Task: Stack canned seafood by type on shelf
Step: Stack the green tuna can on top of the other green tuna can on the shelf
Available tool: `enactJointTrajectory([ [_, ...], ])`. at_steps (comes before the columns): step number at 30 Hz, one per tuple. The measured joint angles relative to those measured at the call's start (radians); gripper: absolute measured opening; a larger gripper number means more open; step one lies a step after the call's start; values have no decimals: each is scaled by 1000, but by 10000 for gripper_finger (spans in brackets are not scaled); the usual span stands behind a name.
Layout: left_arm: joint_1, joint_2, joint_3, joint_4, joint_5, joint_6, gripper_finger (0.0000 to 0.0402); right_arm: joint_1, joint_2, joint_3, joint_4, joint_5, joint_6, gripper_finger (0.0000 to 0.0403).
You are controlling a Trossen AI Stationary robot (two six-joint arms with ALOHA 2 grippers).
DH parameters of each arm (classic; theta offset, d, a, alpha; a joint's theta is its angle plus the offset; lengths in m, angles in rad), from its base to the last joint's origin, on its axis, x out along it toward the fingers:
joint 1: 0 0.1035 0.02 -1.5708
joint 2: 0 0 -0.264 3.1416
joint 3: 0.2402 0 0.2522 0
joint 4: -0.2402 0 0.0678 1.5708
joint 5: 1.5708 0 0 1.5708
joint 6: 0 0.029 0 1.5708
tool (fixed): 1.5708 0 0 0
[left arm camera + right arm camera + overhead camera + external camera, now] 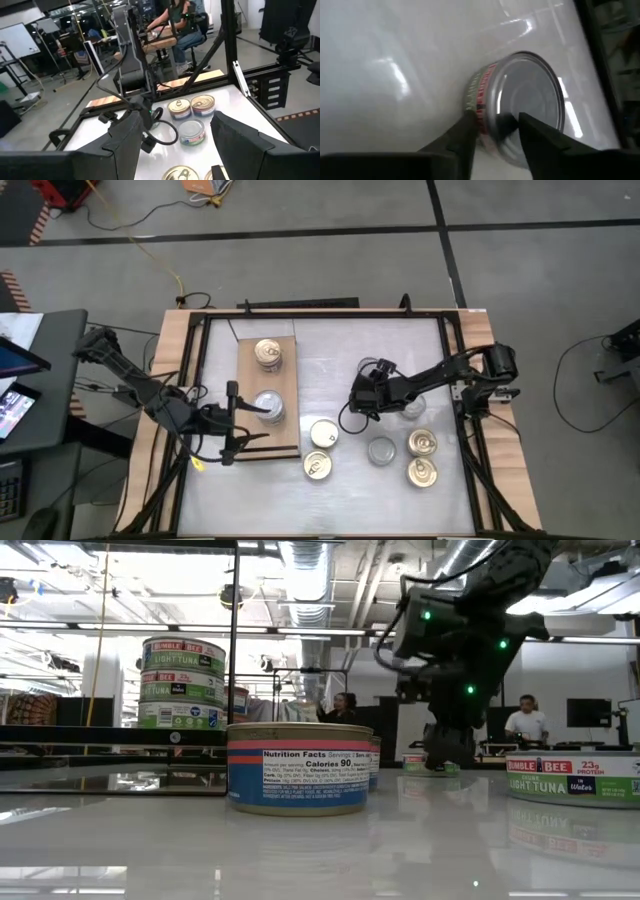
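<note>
My right gripper is pinching the silver-topped tin by its near rim. It should stand the tin on edge and take it across lid and base (534,96) before stacking.
The shelf (252,442) is a tan board at the table's left. It carries a gold-topped stack (268,353) of tins and a silver-topped stack (270,408). Loose tins stand on the white table to its right: gold-topped (322,434), (318,467), (421,442) and silver-topped (381,450). My right gripper (495,120) slants down at mid-table, shut on a silver-topped tin (530,95) that its own head hides in the high view. My left gripper (238,423) hovers open and level at the shelf's near left side, with nothing between its fingers (125,145). My right gripper has the silver-topped tin by its near rim (487,125). One finger (462,135) lies against the labelled side wall and the other (540,137) reaches over the lid. The fingers slant down from the table's right. The tin rests on the white table.
A blue-and-pink-labelled tin (300,768) stands close to the low camera, and a green-labelled one (575,778) stands at the right. Another pale tin (412,408) sits under the right arm. Black frame rails and wooden side rails (170,360) border the table. People sit in the room beyond (525,722).
</note>
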Motion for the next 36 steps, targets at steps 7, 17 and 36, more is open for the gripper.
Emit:
enactJointTrajectory([
  [7,-9,-17,0,-27,-45,-21,224,1,51,3,45,59,-10,51],
  [17,-9,-16,0,-37,-55,-30,224,58,52,-1,82,-58,-23,28],
  [36,-9,-16,0,-102,-62,-97,224,151,-103,95,-21,-19,37,89],
])
